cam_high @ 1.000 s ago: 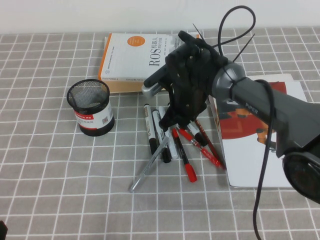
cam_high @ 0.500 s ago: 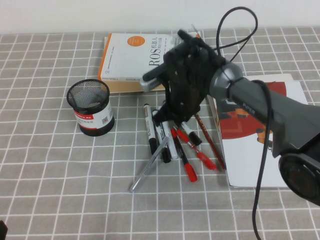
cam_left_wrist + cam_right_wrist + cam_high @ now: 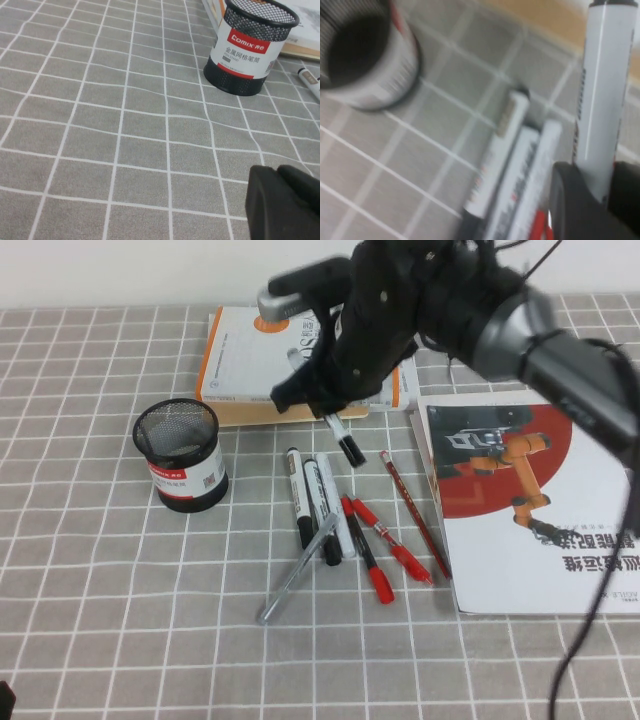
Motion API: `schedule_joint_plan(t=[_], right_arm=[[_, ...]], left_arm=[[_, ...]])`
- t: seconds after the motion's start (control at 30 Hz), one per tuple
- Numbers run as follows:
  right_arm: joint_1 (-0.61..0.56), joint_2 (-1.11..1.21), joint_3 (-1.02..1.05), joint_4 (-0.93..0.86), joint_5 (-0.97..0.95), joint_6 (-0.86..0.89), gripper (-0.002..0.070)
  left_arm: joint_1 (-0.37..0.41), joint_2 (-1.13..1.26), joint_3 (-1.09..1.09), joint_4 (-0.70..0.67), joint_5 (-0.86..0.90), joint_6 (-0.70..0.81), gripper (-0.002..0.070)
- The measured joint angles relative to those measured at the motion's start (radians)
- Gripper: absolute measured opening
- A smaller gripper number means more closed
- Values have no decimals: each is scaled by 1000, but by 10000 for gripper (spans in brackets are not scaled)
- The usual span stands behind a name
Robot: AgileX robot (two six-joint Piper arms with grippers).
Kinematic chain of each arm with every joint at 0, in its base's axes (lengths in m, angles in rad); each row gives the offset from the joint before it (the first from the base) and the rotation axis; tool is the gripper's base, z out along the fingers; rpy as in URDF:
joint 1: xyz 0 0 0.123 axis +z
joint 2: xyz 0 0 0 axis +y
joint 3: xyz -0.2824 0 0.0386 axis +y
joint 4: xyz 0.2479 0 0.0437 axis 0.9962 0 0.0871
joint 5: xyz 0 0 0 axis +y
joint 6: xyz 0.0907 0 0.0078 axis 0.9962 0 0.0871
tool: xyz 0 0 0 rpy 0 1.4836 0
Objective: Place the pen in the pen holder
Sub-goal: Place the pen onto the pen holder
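I expect the pen, now raised in front of the orange book, to lean inside the black mesh pen holder (image 3: 172, 445) (image 3: 357, 47), against the rim opposite the markers, once my right gripper lets go.
My right gripper (image 3: 325, 408) is raised above the table in front of the orange book and is shut on the pen (image 3: 345, 444), a white marker whose black cap hangs down toward the table. In the right wrist view the pen's white barrel (image 3: 597, 90) runs between my two fingers (image 3: 567, 205). The black mesh pen holder (image 3: 182, 453) stands upright on the left of the table, apart from the gripper; it shows in the right wrist view (image 3: 365, 55) and the left wrist view (image 3: 247, 47). My left gripper (image 3: 285, 200) is shut and empty, low over the near left cloth.
Three look-alike markers (image 3: 318, 502), several thin red pens (image 3: 380, 540) and a slim silver pen (image 3: 298, 570) lie below the right gripper. An orange-and-white book (image 3: 255, 355) lies at the back. A magazine (image 3: 530, 500) lies on the right.
My right gripper has lifted from the pile of pens with the marker in it and moved up and back toward the book. The pens left on the table shifted slightly.
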Motion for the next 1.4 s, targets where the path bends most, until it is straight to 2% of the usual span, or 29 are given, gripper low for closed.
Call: schedule_joint_plan(t=[0.13, 0.23, 0.4, 0.5, 0.6, 0.77, 0.83, 0.97, 1.17, 1.4], right_arm=[[30, -127, 161, 9, -187, 0, 96], [78, -269, 395, 14, -442, 0, 96], [136, -460, 824, 27, -1063, 0, 97], [132, -485, 981, 65, -1435, 49, 96], [116, -451, 1049, 65, -1684, 158, 96], [78, -334, 1016, -74, -2016, 396, 96], [69, -272, 959, -136, -2079, 456, 96], [66, -156, 812, -246, -2071, 491, 96], [66, -19, 574, -448, -1882, 500, 96], [64, 116, 390, -482, -1773, 512, 96]], left_arm=[[0, 0, 0, 0, 0, 0, -5], [0, 0, 0, -1, 0, 0, -5], [0, 0, 0, -1, 0, 0, -5], [0, 0, 0, -2, 0, 0, -5], [0, 0, 0, -2, 0, 0, -5], [0, 0, 0, -2, 0, 0, -5], [0, 0, 0, -2, 0, 0, -5], [0, 0, 0, -2, 0, 0, -5], [0, 0, 0, -2, 0, 0, -5], [0, 0, 0, -2, 0, 0, -5]])
